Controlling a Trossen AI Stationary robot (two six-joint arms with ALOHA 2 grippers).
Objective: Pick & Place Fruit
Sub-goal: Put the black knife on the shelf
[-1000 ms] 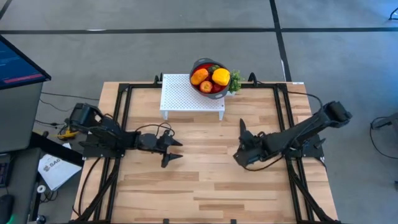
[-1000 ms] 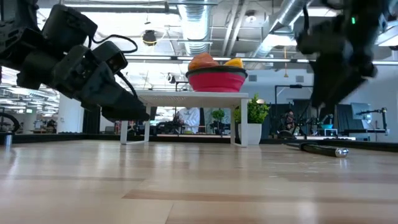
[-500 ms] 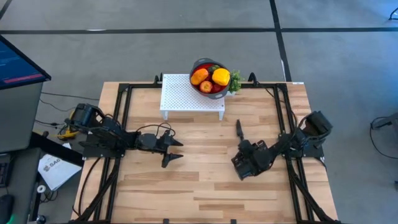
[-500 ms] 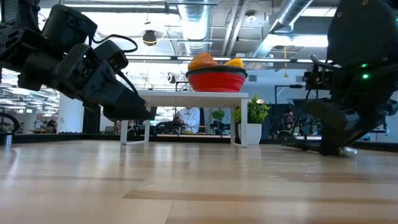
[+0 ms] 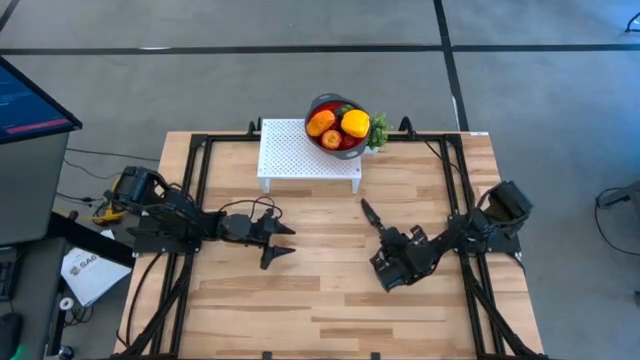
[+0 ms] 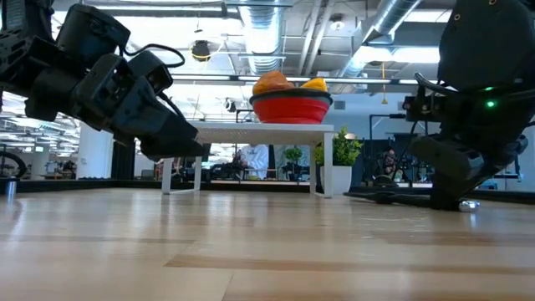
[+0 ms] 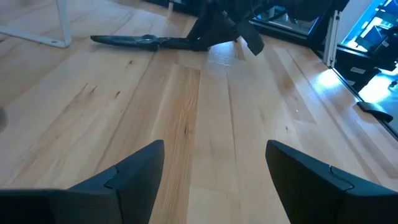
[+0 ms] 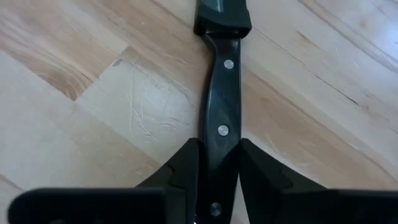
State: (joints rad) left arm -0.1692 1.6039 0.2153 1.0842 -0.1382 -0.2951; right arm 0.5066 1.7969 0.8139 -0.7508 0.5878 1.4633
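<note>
Next, my right gripper lets go of the knife between my left gripper's fingers, above the wood before the white stand [image 5: 296, 210].
The fruit [image 5: 337, 124], orange, yellow and red pieces, lies heaped in a red bowl [image 5: 349, 144] with a grey rim. The bowl stands on a white perforated stand [image 5: 305, 152] at the table's far edge. A slim black knife [image 5: 372, 218] lies flat on the wood right of centre. My right gripper [image 5: 390, 250] is low over the knife's handle end and shut on it. My left gripper [image 5: 282, 241] hangs open above the table's left half, touching nothing. In the left wrist view, its two fingers frame bare wood, and the knife [image 7: 143, 40] lies farther off. My right gripper pinches the knife's black riveted handle [image 8: 221, 127] between its two fingers [image 8: 186, 165], one on each side. The fingers point steeply down at the table. The knife [image 6: 384, 197] lies low along the table, its blade pointing toward the far left.
A small green plant [image 5: 379, 131] stands just right of the bowl. Black frame rails [image 5: 196, 190] run along the table's left, right and far sides. Open wood [image 5: 330, 300] stretches across the near half. A monitor and papers sit off the table's left edge.
My right arm has folded down and drawn its gripper toward the near edge, onto the knife's handle end. Since then the knife has turned on the table: its blade tip swung toward the table's left while the handle end stayed by the gripper.
</note>
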